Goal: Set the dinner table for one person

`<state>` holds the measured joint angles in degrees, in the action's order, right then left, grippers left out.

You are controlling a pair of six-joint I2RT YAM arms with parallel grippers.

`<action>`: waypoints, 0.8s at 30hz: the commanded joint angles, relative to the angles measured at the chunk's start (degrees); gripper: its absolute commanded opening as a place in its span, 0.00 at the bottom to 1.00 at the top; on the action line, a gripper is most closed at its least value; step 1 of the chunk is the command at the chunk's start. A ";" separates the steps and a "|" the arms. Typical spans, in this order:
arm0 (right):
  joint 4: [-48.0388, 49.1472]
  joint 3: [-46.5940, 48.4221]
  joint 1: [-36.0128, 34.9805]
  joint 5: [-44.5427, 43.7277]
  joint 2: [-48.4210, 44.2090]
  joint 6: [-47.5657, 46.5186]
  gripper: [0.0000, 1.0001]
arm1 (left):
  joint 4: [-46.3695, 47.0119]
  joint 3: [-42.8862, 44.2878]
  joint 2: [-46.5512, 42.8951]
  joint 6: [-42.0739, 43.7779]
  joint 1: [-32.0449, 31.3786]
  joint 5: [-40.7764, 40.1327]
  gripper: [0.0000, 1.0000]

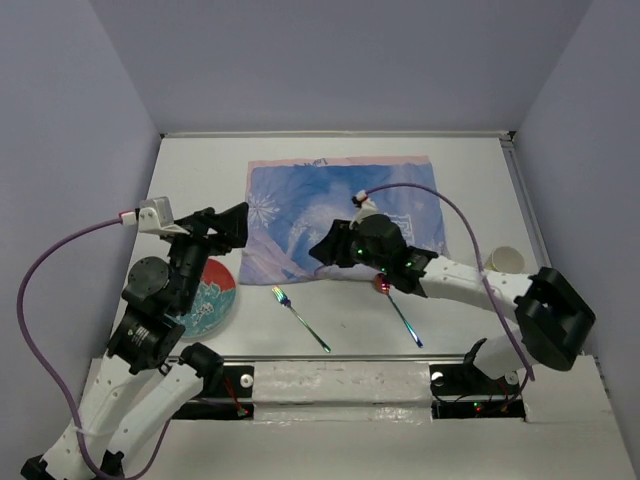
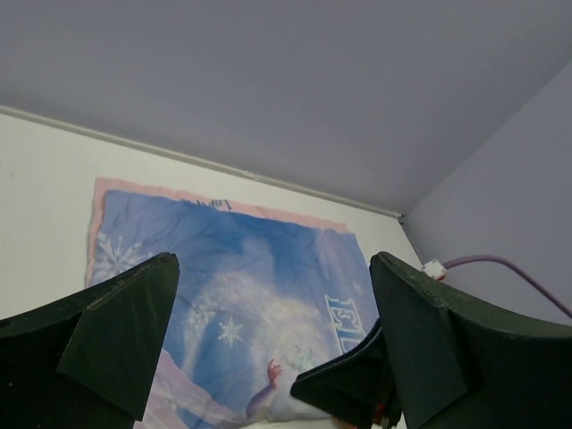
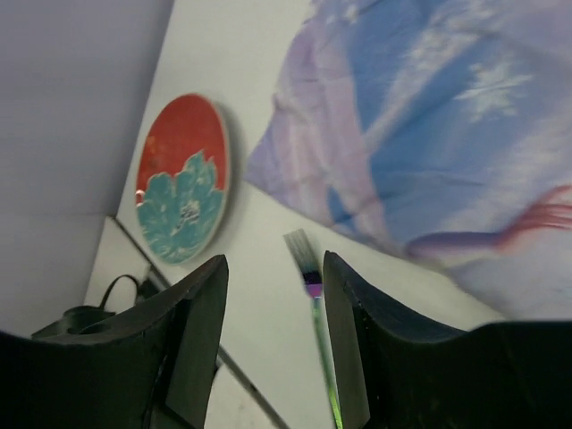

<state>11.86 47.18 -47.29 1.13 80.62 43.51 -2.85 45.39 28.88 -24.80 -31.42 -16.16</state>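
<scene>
I move my right gripper to the red and teal plate next and close it on the teal part of the plate's rim (image 1: 234,302) (image 3: 217,222), facing the fork.
The white dinner table (image 1: 200,170) carries a blue snowflake-printed mat (image 1: 345,215) at the back centre. A red and teal plate (image 1: 212,298) lies at the left, partly under my left arm. An iridescent fork (image 1: 300,318) and spoon (image 1: 403,315) lie on bare table in front of the mat. My left gripper (image 1: 233,226) is open and empty above the mat's left edge; its wrist view shows the mat (image 2: 250,295) between the jaws (image 2: 273,261). My right gripper (image 1: 319,252) is open and empty over the mat's front edge, with the fork (image 3: 313,288) showing between its jaws (image 3: 274,259) and the plate (image 3: 183,179) beyond.
A yellow-green mug (image 1: 505,260) stands at the right, near my right arm. Grey walls close in the table at the back and both sides. The right gripper's dark body (image 2: 353,380) shows low in the left wrist view.
</scene>
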 commanded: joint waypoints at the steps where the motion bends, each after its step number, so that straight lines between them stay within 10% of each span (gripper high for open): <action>1: 12.82 6.78 -7.55 -4.20 8.39 6.58 0.54 | 1.01 -0.38 -2.78 5.81 -0.13 -5.19 0.99; 24: 16.54 33.23 -18.98 5.38 48.75 20.57 0.49 | 1.89 -4.25 -10.16 10.74 0.04 -4.67 0.99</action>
<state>25.85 74.94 -65.23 3.07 126.58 62.74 -3.22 41.60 19.16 -15.46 -31.42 -20.84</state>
